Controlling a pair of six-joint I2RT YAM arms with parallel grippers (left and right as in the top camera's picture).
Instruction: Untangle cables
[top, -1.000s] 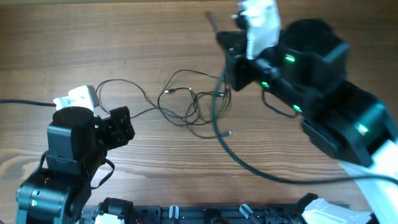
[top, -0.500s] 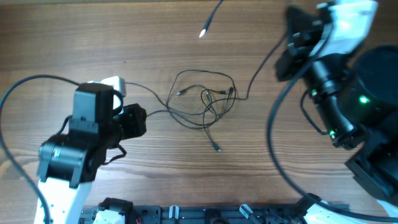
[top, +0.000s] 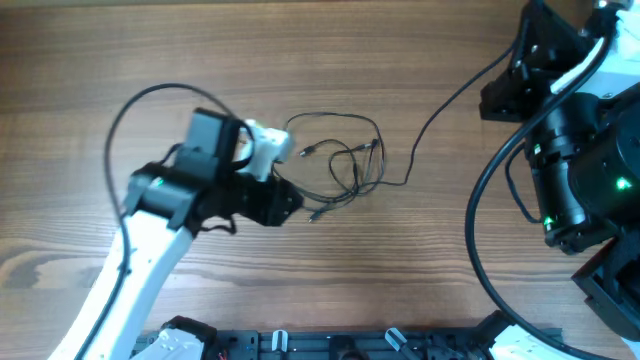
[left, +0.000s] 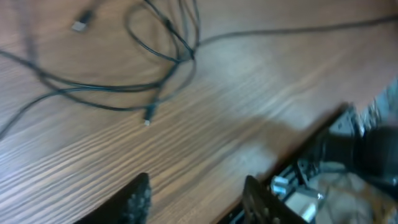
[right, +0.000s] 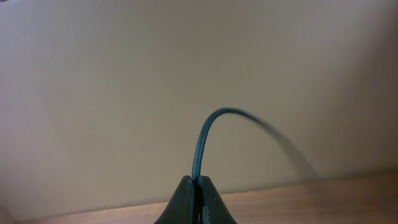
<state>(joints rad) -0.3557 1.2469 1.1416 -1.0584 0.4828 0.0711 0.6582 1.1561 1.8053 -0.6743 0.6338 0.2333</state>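
The piece of cable in my right gripper leads into the tangled loops, so I need to lower that strand of cable and bring it close to where the loops cross (top: 373, 184).
The cables (top: 340, 160) are thin black wires lying in loose tangled loops at the middle of the wooden table. One strand (top: 440, 105) runs from the tangle up and to the right, to my right gripper (right: 196, 180). That gripper is shut on this strand and held high at the far right. My left gripper (top: 287, 205) is open and empty, just left of the tangle and well above the table. In the left wrist view its fingers (left: 199, 199) are spread, and the loops (left: 155, 56) with small plug ends (left: 79, 26) lie ahead of them.
The right arm (top: 585, 170) fills the right side, with its thick black cable (top: 475, 250) curving down toward the front edge. A black rail (top: 330, 345) runs along the table's front edge. The left arm's thick cable (top: 150, 100) arcs over the left part.
My left gripper has moved right, up to the tangle. My right gripper has moved right with the strand, drawing it out of the tangle. The loops have shifted slightly.
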